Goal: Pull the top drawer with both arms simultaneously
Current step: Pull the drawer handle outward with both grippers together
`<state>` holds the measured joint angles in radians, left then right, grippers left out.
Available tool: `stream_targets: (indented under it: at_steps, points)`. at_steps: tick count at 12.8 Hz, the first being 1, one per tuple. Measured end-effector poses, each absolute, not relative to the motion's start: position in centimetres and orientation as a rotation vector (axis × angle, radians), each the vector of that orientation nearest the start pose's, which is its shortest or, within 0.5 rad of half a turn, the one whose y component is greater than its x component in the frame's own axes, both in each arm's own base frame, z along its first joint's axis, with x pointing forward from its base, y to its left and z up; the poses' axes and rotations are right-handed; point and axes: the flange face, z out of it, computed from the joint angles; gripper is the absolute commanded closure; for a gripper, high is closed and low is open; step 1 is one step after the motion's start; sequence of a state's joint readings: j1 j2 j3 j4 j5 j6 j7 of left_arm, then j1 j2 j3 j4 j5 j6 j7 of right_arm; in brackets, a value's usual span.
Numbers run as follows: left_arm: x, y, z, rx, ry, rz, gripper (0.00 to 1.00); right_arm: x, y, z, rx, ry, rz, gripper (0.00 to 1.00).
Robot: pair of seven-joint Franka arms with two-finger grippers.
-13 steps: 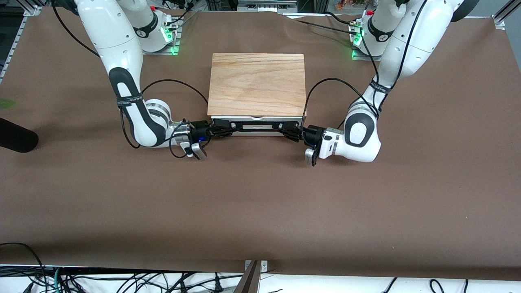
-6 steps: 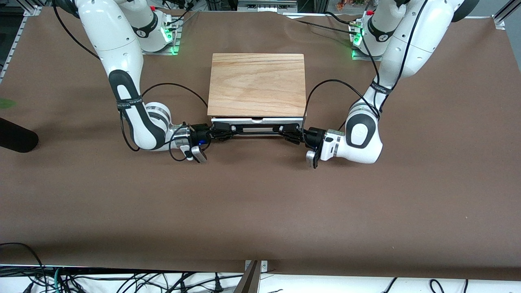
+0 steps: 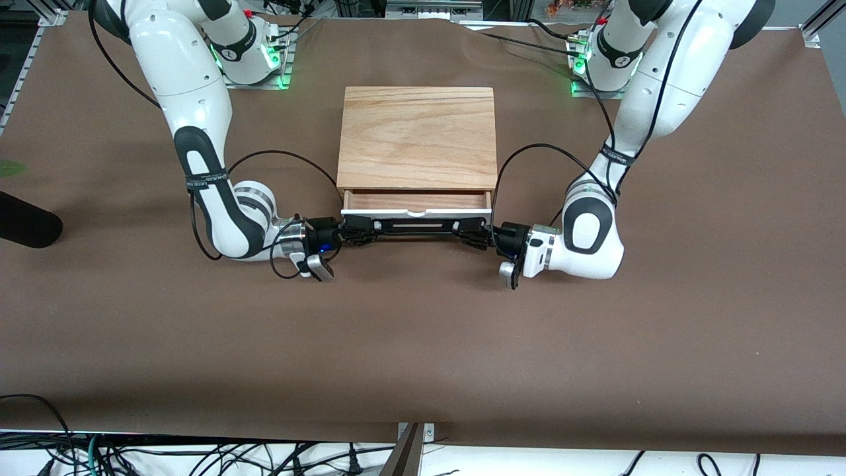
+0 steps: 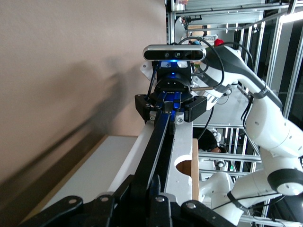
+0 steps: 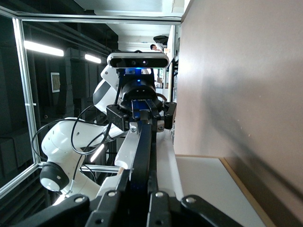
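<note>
The robot's right gripper will release the drawer's black handle, now partly out from the box, farther out, over the brown table cover (image 3: 421, 274) between both wrists.
The top drawer (image 3: 416, 213) stands partly out of the wooden box (image 3: 416, 135), its light-wood inside (image 3: 416, 199) showing. A black handle (image 3: 415, 227) runs along its white front. My left gripper (image 3: 464, 231) is shut on the handle's end toward the left arm's side. My right gripper (image 3: 361, 231) is shut on the handle's other end. In the left wrist view my left gripper (image 4: 150, 187) clamps the handle (image 4: 158, 142) beside the notched white front (image 4: 182, 163). In the right wrist view my right gripper (image 5: 140, 182) clamps the handle (image 5: 141, 151).
Brown table cover (image 3: 423, 344) stretches wide on the front camera's side of the drawer. A black object (image 3: 26, 228) lies at the table's edge toward the right arm's end. Loose cables (image 3: 198, 459) hang below the table's near edge.
The top drawer has slid out of the box toward the front camera. Both grippers moved the same way, still shut on the handle.
</note>
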<state>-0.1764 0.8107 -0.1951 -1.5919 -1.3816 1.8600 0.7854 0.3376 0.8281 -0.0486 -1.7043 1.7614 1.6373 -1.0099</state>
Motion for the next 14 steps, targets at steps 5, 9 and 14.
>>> stream_targets:
  at_steps: [5, 9, 14]
  points:
    - [64.0, -29.8, 18.9, 1.762, -0.185, -0.151, 1.00, 62.1, 28.1, 15.2, -1.560, -0.115, 0.027, 0.95]
    - [66.2, -30.0, 19.0, 1.759, -0.161, -0.130, 1.00, 64.4, 27.9, 15.4, -1.560, -0.109, 0.010, 0.95]
    - [67.7, -30.3, 19.4, 1.775, -0.129, -0.101, 1.00, 66.1, 27.5, 15.6, -1.569, -0.098, -0.013, 0.95]
